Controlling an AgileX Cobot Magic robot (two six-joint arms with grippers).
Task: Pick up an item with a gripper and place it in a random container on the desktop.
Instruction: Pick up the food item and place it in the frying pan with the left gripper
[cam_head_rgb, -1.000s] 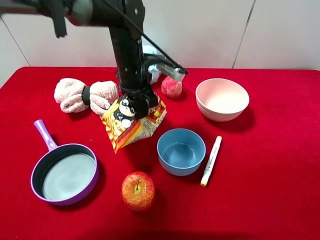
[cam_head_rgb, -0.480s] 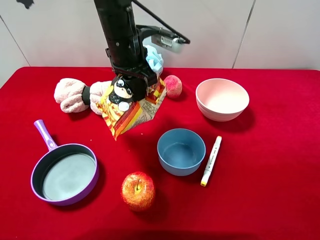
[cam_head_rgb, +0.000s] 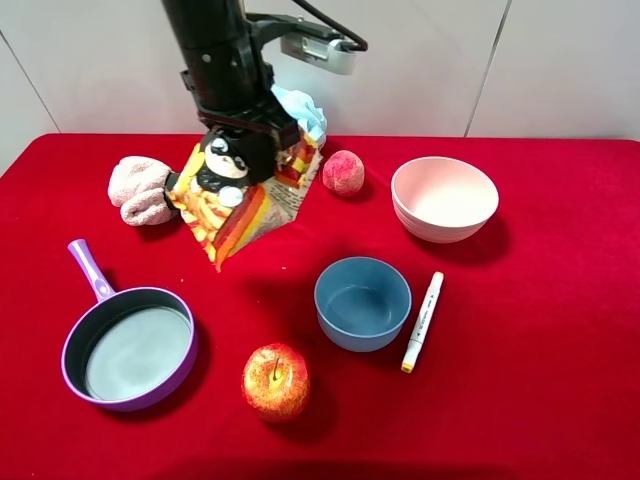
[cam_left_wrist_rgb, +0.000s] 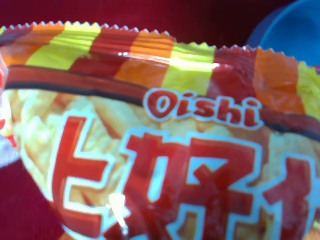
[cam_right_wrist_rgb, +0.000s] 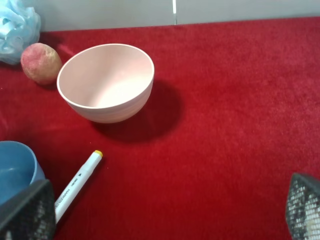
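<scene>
My left gripper has the snack bag. It will let go of the bag in the purple frying pan (cam_head_rgb: 126, 346) with the lilac handle.
My left gripper (cam_head_rgb: 245, 140), a black claw on a black arm, is shut on the top of the snack bag (cam_head_rgb: 235, 200) and holds it in the air above the back left of the red desktop (cam_head_rgb: 540, 330). The orange, yellow and red bag hangs tilted, cartoon face outward. It fills the left wrist view (cam_left_wrist_rgb: 165, 150). The purple frying pan (cam_head_rgb: 130, 345) with a lilac handle lies at the front left, below and left of the bag. My right gripper (cam_right_wrist_rgb: 167, 212) is open and empty over the cloth on the right; it does not show in the exterior view.
A blue bowl (cam_head_rgb: 362, 302) stands in the middle, a pink bowl (cam_head_rgb: 444, 198) at the back right, and a white marker (cam_head_rgb: 422, 321) between them. An apple (cam_head_rgb: 276, 381) lies at the front. A pink towel (cam_head_rgb: 140, 188), a peach (cam_head_rgb: 343, 172) and a light blue bundle (cam_head_rgb: 300, 112) lie at the back.
My left arm has carried the snack bag up and to the left, away from the blue bowl and toward the towel side. Nothing else has moved.
</scene>
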